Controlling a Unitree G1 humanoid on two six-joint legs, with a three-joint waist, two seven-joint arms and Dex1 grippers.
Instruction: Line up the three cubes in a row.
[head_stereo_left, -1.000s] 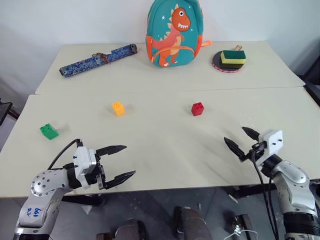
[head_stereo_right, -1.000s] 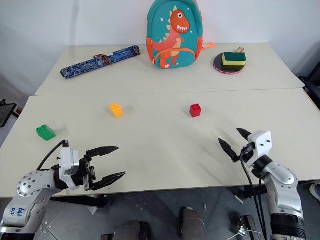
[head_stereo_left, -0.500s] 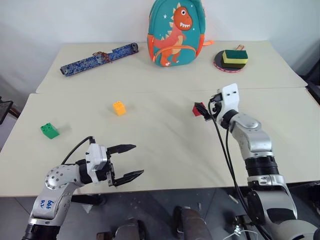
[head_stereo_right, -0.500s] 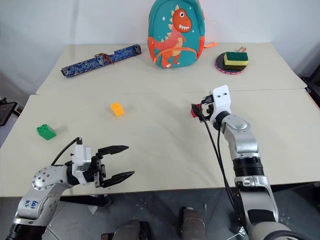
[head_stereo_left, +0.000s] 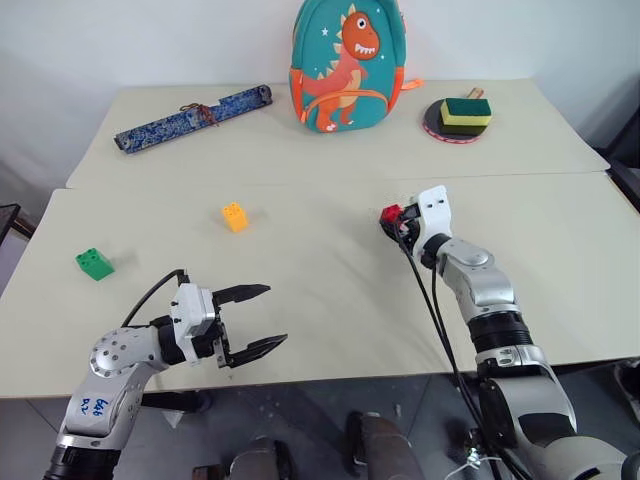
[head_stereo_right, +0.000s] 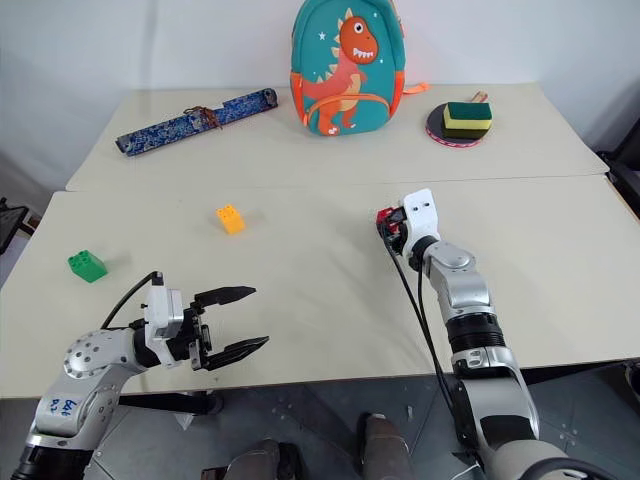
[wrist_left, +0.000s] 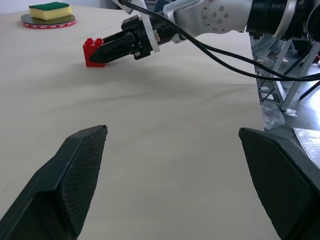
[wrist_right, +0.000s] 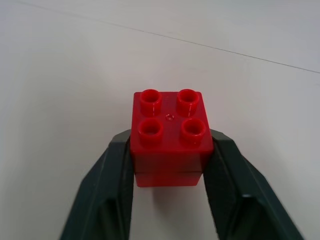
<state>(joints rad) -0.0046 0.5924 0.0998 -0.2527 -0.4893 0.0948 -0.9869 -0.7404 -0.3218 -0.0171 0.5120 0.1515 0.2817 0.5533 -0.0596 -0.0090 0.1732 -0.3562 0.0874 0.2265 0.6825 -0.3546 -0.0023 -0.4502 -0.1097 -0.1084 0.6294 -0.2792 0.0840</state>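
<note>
Next, I close my left gripper on the opposite sides (head_stereo_left: 97, 265) of the green cube that is farthest from the red cube.
The red cube (wrist_right: 171, 131) rests on the near table, right of middle, and my right gripper (head_stereo_left: 392, 221) is shut on it, one black finger (wrist_right: 116, 175) pressed to each side. The left wrist view shows the same red cube (wrist_left: 91, 51) with the right gripper's fingers around it. The yellow-orange cube (head_stereo_left: 234, 216) lies left of centre. Far to the left sits the green cube (head_stereo_left: 94, 263). My left gripper (head_stereo_left: 275, 316) hovers open over the table's front edge, empty, well short of all three cubes.
On the far table stand a dinosaur backpack (head_stereo_left: 345, 65), a long blue patterned case (head_stereo_left: 195, 117) and a yellow-and-green sponge (head_stereo_left: 466, 111) on a round paddle (head_stereo_left: 443, 126). A seam (head_stereo_left: 330, 184) runs between the two tables.
My right arm has reached from the front right edge forward and left to the red cube and shut on it. The left gripper has moved a little to the right, open.
</note>
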